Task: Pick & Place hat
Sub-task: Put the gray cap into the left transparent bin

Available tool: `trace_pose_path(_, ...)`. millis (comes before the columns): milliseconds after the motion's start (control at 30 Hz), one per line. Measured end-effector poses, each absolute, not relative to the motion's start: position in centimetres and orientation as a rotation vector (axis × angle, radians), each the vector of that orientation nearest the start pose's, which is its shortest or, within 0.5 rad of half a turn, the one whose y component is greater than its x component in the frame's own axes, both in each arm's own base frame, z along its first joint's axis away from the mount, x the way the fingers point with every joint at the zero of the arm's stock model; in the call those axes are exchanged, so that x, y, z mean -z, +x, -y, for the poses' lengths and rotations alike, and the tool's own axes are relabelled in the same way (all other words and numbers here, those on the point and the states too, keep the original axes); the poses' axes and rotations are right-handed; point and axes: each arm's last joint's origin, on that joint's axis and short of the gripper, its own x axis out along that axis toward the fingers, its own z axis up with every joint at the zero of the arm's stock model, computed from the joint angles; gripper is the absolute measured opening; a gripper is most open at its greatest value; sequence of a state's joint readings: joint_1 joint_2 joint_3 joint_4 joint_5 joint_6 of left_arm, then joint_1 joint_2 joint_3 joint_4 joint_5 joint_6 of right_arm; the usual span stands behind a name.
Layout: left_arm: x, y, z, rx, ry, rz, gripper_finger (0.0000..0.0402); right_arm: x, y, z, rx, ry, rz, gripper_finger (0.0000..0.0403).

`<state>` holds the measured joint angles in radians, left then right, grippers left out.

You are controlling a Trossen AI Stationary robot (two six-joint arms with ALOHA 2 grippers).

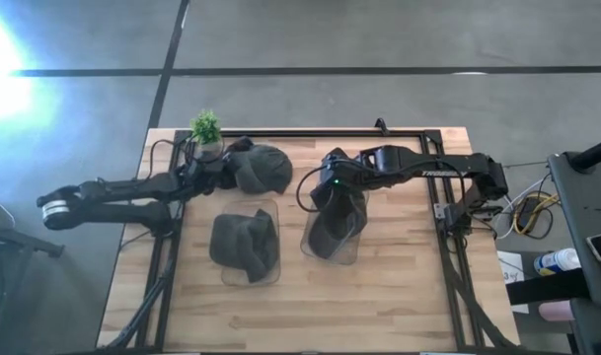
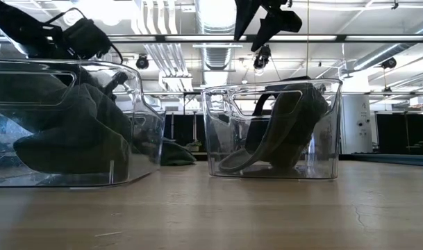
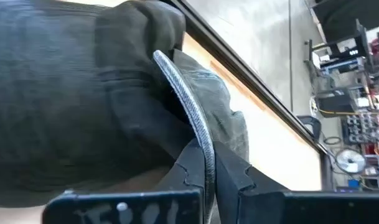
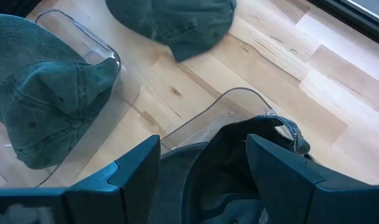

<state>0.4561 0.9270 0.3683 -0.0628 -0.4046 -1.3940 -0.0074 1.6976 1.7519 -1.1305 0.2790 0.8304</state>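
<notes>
My left gripper should release the dark green hat that I have, now at the table's far side, so that it lands on the hat in the clear bin nearer the potted plant (image 1: 249, 258).
A dark green hat (image 1: 263, 168) lies loose at the table's far side, and my left gripper (image 1: 219, 176) reaches it from the left and is shut on it (image 3: 206, 155). A second hat (image 1: 243, 245) fills the left clear bin (image 1: 273, 211). A third hat (image 2: 287, 125) leans against the wall inside the right clear bin (image 2: 214, 139). My right gripper (image 1: 338, 202) hangs open above that bin (image 4: 205, 171), clear of the hat in the low view (image 2: 267, 24). My left gripper pinches the loose hat by the thin edge of its brim (image 3: 190, 109) between its two fingers. The fingers come roughly level from the table's left side. The hat's crown (image 3: 83, 93) bulges beyond the fingers, and in the high view the hat is held up above the table.
A small potted plant (image 1: 206, 128) stands at the far edge just left of the loose hat. A dark metal frame (image 1: 418, 133) runs around the tabletop. Bare wood (image 1: 310, 316) lies near the table's front edge, before both bins.
</notes>
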Motion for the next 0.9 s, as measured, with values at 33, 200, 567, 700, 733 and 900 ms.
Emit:
trace_pose_path(33, -18.5, 15.6, -8.7, -1.117, -1.272, 0.052, 0.0009, -35.5, 34.0, 1.1, 0.678, 0.598, -0.887, 0.0233)
trace_pose_path(200, -20.8, 16.5, -8.0, -1.019, -1.241, 0.07, 0.0007, -36.2, 33.1, 1.0, 0.687, 0.597, -0.877, 0.0233)
trace_pose_path(567, -29.0, 17.7, -3.6, -0.805, -1.105, -0.053, 0.0007, -37.0, 31.6, 0.5, 0.735, 0.568, -0.885, 0.0233)
trace_pose_path(700, -32.6, 16.6, -1.2, -0.781, -1.039, -0.151, 0.0007, -37.0, 31.4, 0.3, 0.731, 0.561, -0.895, 0.0233)
trace_pose_path(733, -33.8, 16.3, -0.7, -0.768, -1.031, -0.142, 0.0007, -37.1, 31.4, 0.2, 0.73, 0.561, -0.894, 0.0233)
trace_pose_path(900, -38.4, 14.7, 1.7, -0.679, -1.027, -0.045, 0.0007, -37.1, 31.3, 0.0, 0.74, 0.541, -0.883, 0.0233)
